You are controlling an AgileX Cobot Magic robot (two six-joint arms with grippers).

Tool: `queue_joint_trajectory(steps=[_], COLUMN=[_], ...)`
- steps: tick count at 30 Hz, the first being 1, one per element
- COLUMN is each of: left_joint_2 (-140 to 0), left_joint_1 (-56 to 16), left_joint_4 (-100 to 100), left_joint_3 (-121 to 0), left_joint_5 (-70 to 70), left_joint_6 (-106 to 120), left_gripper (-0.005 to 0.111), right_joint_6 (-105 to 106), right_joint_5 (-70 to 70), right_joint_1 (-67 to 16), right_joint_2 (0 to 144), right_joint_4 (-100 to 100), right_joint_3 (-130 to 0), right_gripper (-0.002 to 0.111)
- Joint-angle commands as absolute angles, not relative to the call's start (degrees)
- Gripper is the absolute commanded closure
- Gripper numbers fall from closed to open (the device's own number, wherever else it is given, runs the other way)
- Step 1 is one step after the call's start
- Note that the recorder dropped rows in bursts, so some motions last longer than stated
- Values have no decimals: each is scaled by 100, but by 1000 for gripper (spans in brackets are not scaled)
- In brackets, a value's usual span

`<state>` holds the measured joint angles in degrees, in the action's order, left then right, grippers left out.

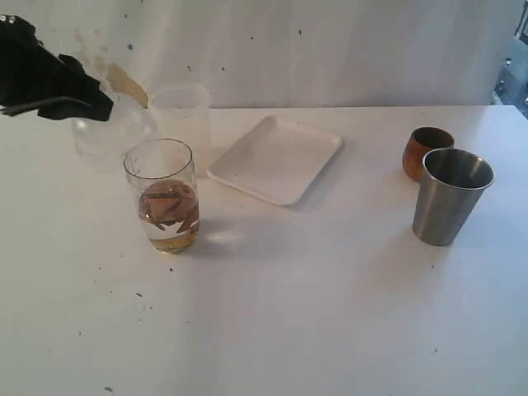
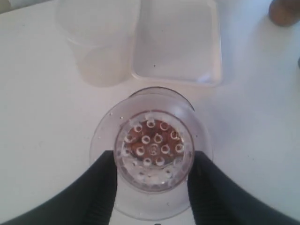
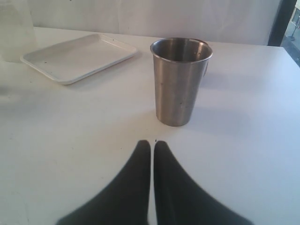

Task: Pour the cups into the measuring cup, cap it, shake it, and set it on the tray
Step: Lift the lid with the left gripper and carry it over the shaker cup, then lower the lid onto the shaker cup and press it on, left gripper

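Observation:
The robot's left gripper will release the clear dome cap on the open rim of the shaker cup [image 1: 159, 153] [image 2: 160, 125], above the cup's brown pieces.
My left gripper [image 1: 101, 109] [image 2: 153, 159] is shut on the clear dome cap [image 1: 114, 132] [image 2: 152, 199], held in the air up and to the left of the shaker cup. That clear cup stands on the table with brown pieces and liquid in it; its rim [image 2: 161, 92] and brown contents show behind the cap's perforated middle. The white tray [image 1: 276, 158] [image 2: 176, 42] [image 3: 77, 56] lies past it. At the right stand the steel tumbler [image 1: 450, 196] [image 3: 180, 82] and the wooden cup [image 1: 425, 150]. My right gripper [image 3: 153, 143] is shut and empty, well back from the tumbler.
A frosted plastic cup [image 1: 180, 109] [image 2: 96, 42] stands behind the shaker cup, close to the tray's left corner. A pale wall runs along the back of the white table [image 1: 313, 313].

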<state>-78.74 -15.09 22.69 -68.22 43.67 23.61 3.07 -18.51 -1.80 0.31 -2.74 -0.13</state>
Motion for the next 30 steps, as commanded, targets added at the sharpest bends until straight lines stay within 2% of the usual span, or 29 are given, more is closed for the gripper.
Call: queue_joint_trajectory(steps=[1,8,30], left_joint_2=[-8024,-8477,-9023], left_joint_1=[-1915,-2190,-2190], left_joint_4=[2090,1960,1560], left_joint_3=[-6868,-6868,-6868], left_joint_5=[4039,3610,3154], left_joint_6=[2072,1902,1675], left_gripper=[107,107,107], right_joint_6=[277,277,277], right_joint_5=[-1801,-1801,-1801], right_joint_1=[-163,-163,-163], right_joint_2=[0,0,0], right_joint_4=[-284,-284,-284], right_joint_3=[0,0,0], right_gripper=[106,106,106])
